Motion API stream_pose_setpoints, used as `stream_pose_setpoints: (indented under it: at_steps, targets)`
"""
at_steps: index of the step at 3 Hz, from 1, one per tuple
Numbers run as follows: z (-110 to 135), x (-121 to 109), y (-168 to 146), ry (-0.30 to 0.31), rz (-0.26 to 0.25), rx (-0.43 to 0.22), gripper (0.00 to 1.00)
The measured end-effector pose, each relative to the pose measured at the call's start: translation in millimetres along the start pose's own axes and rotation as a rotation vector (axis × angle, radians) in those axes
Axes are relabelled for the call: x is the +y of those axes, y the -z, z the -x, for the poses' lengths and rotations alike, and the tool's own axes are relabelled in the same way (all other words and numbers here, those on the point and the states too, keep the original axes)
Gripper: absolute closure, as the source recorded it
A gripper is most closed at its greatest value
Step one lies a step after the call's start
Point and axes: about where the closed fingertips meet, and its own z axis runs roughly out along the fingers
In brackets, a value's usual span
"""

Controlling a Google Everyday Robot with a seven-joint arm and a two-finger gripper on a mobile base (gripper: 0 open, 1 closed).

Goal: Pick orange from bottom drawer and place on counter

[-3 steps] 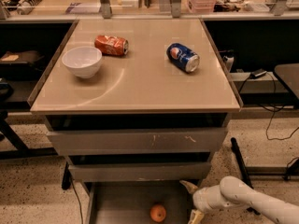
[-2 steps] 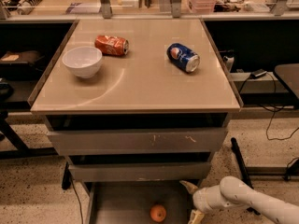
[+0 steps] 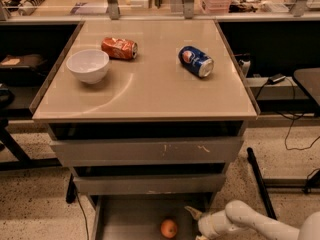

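Observation:
Next, my gripper needs to go to the upper part of the orange (image 3: 170, 223) in the open bottom drawer and close there.
The orange (image 3: 169, 228) lies on the grey floor of the open bottom drawer (image 3: 125, 219), near the frame's lower edge. My gripper (image 3: 196, 225) is at the end of the white arm that comes in from the lower right. It sits low over the drawer's right side, just right of the orange and apart from it. One pale fingertip (image 3: 192, 212) points up and to the left. The beige counter (image 3: 150, 91) tops the cabinet above.
On the counter are a white bowl (image 3: 88, 65) at the left, a red-orange can (image 3: 119, 48) on its side behind it, and a blue can (image 3: 196, 61) on its side at the right. Two shut grey drawers sit above the open one. Cables and a black bar lie on the floor at the right.

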Motion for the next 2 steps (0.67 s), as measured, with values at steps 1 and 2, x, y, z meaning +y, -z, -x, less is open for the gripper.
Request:
stream_pose_setpoints:
  at_steps: [1, 2]
  targets:
    - [3, 6, -34, 0.009, 0.024, -0.064, 0.00]
    - [18, 3, -60, 0.032, 0.034, -0.124, 0.00]
